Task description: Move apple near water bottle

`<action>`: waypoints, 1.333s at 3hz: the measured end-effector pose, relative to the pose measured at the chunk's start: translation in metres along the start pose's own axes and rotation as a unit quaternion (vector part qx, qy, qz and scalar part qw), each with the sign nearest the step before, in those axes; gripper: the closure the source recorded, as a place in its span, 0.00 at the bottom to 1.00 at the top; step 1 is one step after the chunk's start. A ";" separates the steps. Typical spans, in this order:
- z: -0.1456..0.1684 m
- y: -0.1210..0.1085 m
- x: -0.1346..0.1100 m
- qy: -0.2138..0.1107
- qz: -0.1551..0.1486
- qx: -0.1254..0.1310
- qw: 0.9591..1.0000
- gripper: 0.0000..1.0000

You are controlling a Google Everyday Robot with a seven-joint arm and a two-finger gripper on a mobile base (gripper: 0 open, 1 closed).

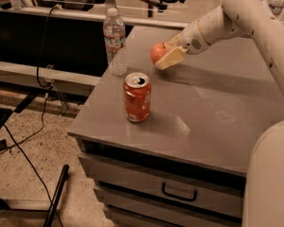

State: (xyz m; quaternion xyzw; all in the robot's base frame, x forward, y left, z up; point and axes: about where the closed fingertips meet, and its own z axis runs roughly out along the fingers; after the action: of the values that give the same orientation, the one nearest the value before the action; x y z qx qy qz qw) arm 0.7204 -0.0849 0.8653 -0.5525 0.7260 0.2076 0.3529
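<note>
Next, I release the apple from my gripper on the grey table (138, 58) beside the water bottle, behind the soda can.
The orange-red apple (157, 52) is held in my gripper (164, 56), lifted a little above the grey table top (217, 112). The gripper's pale fingers (170, 58) are shut on the apple. The white arm reaches in from the upper right. The clear ribbed water bottle (115, 42) with a white cap stands upright at the table's far left corner, to the left of the apple and apart from it.
A red soda can (137, 97) stands upright near the table's left front, below the apple. A drawer with a dark handle (179, 194) sits under the table top. A small bottle (278, 3) is far at the upper right. Cables lie on the floor at left.
</note>
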 end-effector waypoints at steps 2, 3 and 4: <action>0.020 0.004 -0.008 0.011 -0.016 -0.016 1.000 1.00; 0.027 0.009 -0.016 0.006 -0.027 -0.033 0.999 1.00; 0.031 0.013 -0.024 0.002 -0.037 -0.044 0.998 1.00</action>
State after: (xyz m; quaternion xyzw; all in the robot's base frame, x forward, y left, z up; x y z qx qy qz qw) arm 0.7197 -0.0437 0.8613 -0.5946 0.6957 0.2251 0.3344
